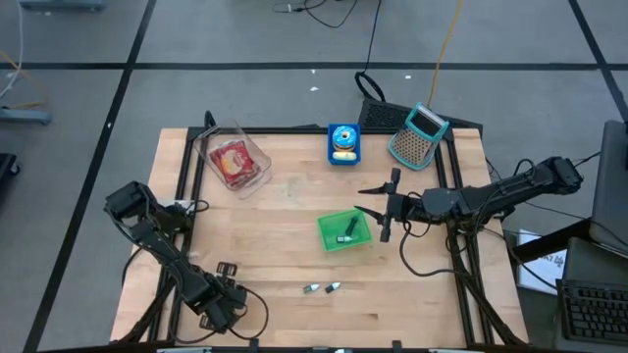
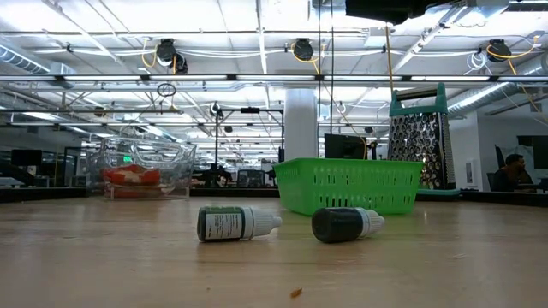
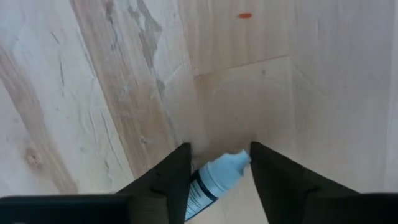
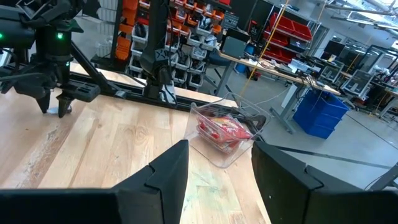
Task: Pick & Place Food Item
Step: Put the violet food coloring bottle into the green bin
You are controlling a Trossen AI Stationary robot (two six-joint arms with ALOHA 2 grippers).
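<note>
The bottle slants with its white cap against one finger, so my left gripper will open and take the bottle's dark body [image 3: 200,194], leaving the cap clear.
My left gripper [image 3: 219,163] points straight down at the table's near left [image 1: 228,294], closed around a small dark bottle with a white cap [image 3: 214,180] that lies on the wood. Two more such bottles [image 1: 311,288] [image 1: 332,287] lie near the front edge, also in the low view [image 2: 235,222] [image 2: 345,224]. A green basket [image 1: 332,241] at mid-table has two small bottles [image 1: 346,236] lying in it. My right gripper [image 1: 367,201] hangs open and level above the basket's far right, with nothing between its fingers [image 4: 219,180]. My left gripper comes from above with a finger on either side of the bottle. The white cap's tip [image 3: 244,159] meets one finger, and the labelled body [image 3: 198,191] lies against the other. The bottle sits slantwise between them, on its side on the table.
A clear tub of red food [image 1: 234,163] stands at the far left. A blue box [image 1: 343,144] and a teal grater [image 1: 419,135] stand along the far edge. Bare wood lies between the tub, the basket and the loose bottles.
</note>
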